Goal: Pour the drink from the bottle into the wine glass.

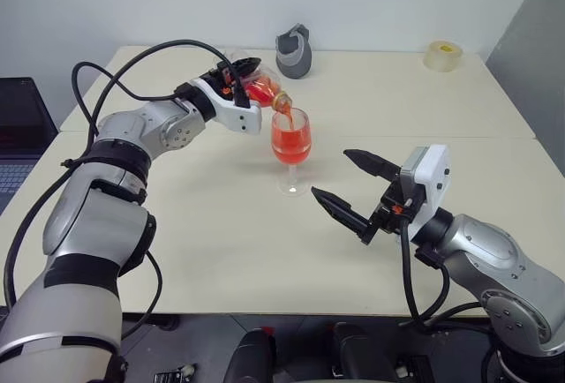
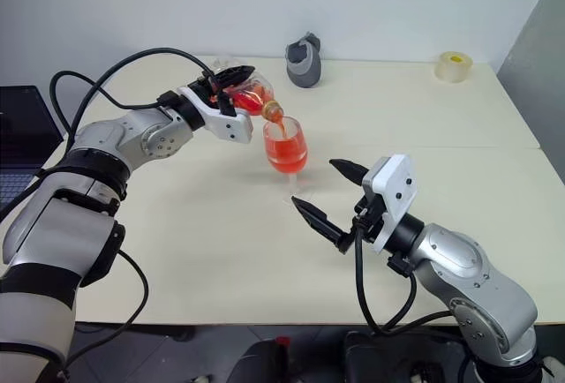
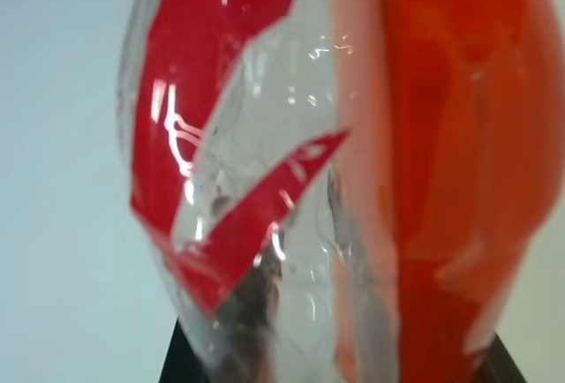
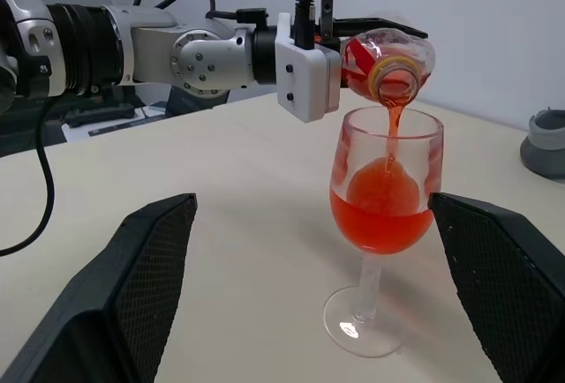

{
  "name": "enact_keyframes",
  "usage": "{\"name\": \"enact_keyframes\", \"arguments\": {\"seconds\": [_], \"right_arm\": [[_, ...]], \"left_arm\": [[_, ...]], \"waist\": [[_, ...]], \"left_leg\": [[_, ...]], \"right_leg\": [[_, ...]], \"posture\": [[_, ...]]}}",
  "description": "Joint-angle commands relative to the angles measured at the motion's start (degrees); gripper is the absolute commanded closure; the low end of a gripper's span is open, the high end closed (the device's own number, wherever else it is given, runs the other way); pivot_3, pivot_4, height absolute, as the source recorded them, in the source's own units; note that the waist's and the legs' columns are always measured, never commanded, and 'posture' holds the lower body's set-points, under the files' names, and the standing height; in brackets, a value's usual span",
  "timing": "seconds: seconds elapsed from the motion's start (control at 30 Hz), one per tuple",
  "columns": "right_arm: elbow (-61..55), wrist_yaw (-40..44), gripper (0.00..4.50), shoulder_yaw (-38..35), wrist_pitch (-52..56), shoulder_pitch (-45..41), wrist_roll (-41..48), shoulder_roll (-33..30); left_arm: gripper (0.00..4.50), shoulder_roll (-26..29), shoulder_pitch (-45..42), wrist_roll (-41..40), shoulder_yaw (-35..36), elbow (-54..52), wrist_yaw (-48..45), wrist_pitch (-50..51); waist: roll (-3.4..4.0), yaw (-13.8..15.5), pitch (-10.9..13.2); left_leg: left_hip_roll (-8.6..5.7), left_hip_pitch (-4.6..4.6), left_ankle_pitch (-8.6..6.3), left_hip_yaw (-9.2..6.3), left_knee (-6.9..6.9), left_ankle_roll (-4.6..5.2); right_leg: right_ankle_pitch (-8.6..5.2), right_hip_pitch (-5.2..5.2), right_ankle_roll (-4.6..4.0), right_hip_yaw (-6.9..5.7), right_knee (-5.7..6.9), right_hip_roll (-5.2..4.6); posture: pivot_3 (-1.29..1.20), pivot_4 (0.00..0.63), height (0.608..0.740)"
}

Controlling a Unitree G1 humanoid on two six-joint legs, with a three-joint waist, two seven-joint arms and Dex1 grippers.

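Observation:
The robot's left gripper will put the bottle down on the near side of the seam [image 1: 192,166] between laptop and wine glass. The bottle is now tipped over the wine glass.
My left gripper [image 1: 238,78] is shut on the clear bottle [image 1: 258,90], which is tipped with its open mouth over the wine glass [image 1: 291,140]. A thin stream of the red drink [image 4: 393,123] runs from the mouth into the bowl. The bowl is about half full of red drink [image 2: 285,152], and some is still in the bottle [image 3: 441,136]. The glass stands upright on the cream table [image 1: 194,242]. My right gripper [image 1: 331,173] hovers open just to the right of the glass and nearer to me, its black fingers [image 4: 150,277] wide apart and touching nothing.
A grey cup-like object [image 1: 294,52] stands at the table's far edge behind the glass. A roll of tape [image 1: 442,55] lies at the far right corner. A dark laptop [image 1: 18,131] sits off the table's left side. A seam [image 1: 424,136] runs across the tabletop.

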Motion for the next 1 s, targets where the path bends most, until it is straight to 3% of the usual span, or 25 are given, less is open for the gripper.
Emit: {"name": "enact_keyframes", "arguments": {"seconds": [0.03,0.33,0.7,1.0], "right_arm": [[-1.5,1.1,0.00,0.6,-2.7,1.3,-1.3,0.1],[0.8,4.3,0.00,0.9,-5.8,1.8,-3.0,-0.4],[5.1,7.8,0.00,1.0,-6.4,-4.5,-3.4,-0.5],[6.7,11.4,0.00,2.0,-3.0,-8.7,-2.9,-3.7]], "left_arm": [[3.47,0.2,-1.1,-4.4,3.1,-1.4,-2.5,-1.4],[3.47,0.4,1.9,-9.0,5.3,-4.2,-7.0,-2.1],[3.47,-0.2,5.6,-16.5,10.2,-7.1,-13.6,-0.4],[3.47,-5.5,15.1,-38.8,25.2,-13.4,-27.7,14.2]], "waist": [[0.00,0.0,0.0],[0.00,0.0,0.0],[0.00,0.0,0.0],[0.00,-0.1,0.0]], "left_leg": [[0.00,0.00,0.00,0.00,0.00,0.00],[0.01,0.01,0.01,0.01,0.03,-0.01],[0.01,0.00,0.00,0.00,0.11,0.00],[0.06,-0.05,0.00,-0.03,0.27,0.00]], "right_leg": [[0.00,0.00,0.00,0.00,0.00,0.00],[0.00,0.00,0.00,0.01,0.01,0.00],[0.00,0.00,0.00,0.01,0.04,0.00],[0.00,0.01,-0.01,-0.02,0.07,0.00]], "posture": [[0.00,0.150,0.740],[0.00,0.150,0.740],[0.00,0.150,0.740],[0.00,0.150,0.740]]}}
